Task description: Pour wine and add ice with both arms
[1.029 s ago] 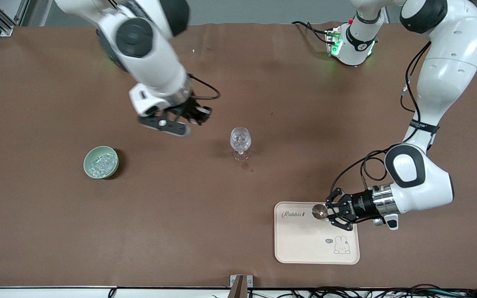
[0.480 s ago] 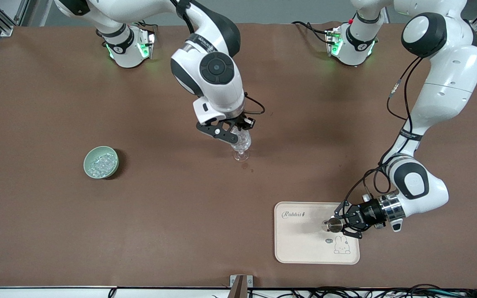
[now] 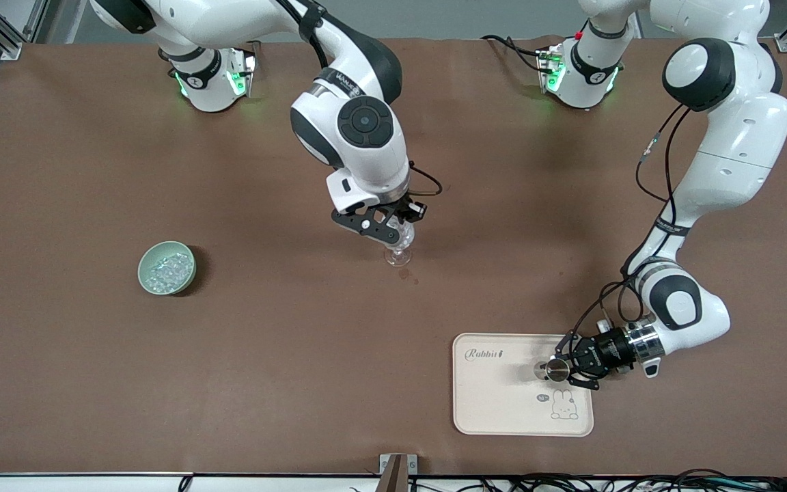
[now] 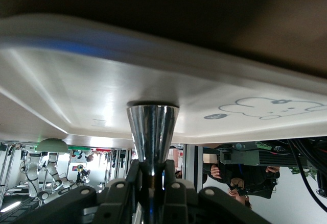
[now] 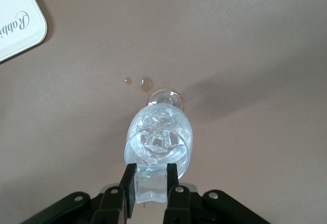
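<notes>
Next, I open my right gripper and let the clear ice cube go onto the ice chunks in the stemmed glass (image 3: pixel 398 235) (image 5: pixel 159 138).
The stemmed glass (image 3: pixel 399 254) stands mid-table with clear ice chunks in its bowl (image 5: pixel 159 140). My right gripper (image 3: pixel 395 231) hangs just over the glass rim. It is shut on one clear ice cube (image 5: pixel 152 185), held between its fingers (image 5: pixel 131 185). More ice (image 3: pixel 167 266) fills a pale green bowl (image 3: pixel 188 277) toward the right arm's end of the table. My left gripper (image 3: pixel 563 370) is over the cream tray (image 3: pixel 496 410). It is shut on a shiny metal cup (image 3: pixel 557 370), whose wide end meets the tray surface (image 4: pixel 76 81) in the left wrist view (image 4: pixel 152 132).
Two small wet drops (image 5: pixel 145 83) lie on the brown table beside the glass foot, nearer to the front camera. The tray carries a rabbit drawing (image 3: pixel 563 404) and a printed word (image 3: pixel 484 354). A tray corner (image 5: pixel 15 25) shows in the right wrist view.
My right gripper has swung from between the bowl and the glass to just over the glass. My left gripper has lowered the metal cup onto the tray.
</notes>
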Robot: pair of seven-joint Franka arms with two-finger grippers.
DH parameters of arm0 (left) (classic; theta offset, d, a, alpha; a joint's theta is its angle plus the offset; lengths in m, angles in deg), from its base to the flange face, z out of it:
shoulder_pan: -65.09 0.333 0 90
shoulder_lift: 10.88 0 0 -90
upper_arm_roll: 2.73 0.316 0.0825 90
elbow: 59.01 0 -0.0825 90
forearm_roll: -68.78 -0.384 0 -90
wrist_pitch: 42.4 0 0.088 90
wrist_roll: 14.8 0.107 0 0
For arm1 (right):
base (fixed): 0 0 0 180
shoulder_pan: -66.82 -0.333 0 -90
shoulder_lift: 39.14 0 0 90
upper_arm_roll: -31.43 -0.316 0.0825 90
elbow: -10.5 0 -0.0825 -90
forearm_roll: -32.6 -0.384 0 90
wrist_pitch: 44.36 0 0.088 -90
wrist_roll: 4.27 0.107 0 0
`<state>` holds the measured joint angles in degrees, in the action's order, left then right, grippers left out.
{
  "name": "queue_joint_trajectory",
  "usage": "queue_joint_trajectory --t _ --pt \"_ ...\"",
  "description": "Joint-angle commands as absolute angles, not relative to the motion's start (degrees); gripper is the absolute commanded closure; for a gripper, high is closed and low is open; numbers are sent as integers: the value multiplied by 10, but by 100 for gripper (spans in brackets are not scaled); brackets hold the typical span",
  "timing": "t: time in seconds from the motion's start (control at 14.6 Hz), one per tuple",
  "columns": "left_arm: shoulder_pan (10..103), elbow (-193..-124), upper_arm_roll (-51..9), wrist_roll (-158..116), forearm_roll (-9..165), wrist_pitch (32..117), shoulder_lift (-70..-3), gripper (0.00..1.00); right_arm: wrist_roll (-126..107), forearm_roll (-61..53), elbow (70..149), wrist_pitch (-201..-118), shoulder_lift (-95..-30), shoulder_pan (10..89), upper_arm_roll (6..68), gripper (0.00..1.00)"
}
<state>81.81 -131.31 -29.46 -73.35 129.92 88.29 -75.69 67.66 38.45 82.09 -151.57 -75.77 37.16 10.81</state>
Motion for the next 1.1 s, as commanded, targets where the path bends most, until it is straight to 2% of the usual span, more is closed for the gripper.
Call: queue_joint_trajectory --t 0.0,0.07,0.14,0.34,0.55,0.69,0.82,0.89,0.96,1.03 --pt "817 -1305 -296 -722 1309 886 -764 47 691 395 821 -1512 -764 366 109 97" --pt "817 -1305 -296 -722 1309 886 -763 20 690 395 823 -1511 -764 364 109 97" --pt "817 -1305 -294 -722 1307 886 -760 0 690 395 823 -1510 -764 364 109 97" --pt "828 -1305 -281 -724 1270 879 -727 0 689 397 822 -1512 -770 364 109 96" --pt "848 -1308 -259 -726 1045 822 -679 0 689 397 822 -1512 -774 364 109 89" --pt "857 -1308 -267 -725 876 804 -650 0 686 396 821 -1513 -774 365 109 75" --pt "849 -1308 -266 -720 731 780 -624 0 688 395 820 -1513 -774 366 108 54" --pt "849 -1308 -267 -712 659 776 -623 0 689 396 820 -1513 -774 365 109 47" --pt "846 -1308 -269 -697 597 770 -623 0 689 396 820 -1513 -774 365 109 34" --pt "847 -1309 -281 -678 553 756 -621 0 689 396 820 -1513 -774 365 109 27"
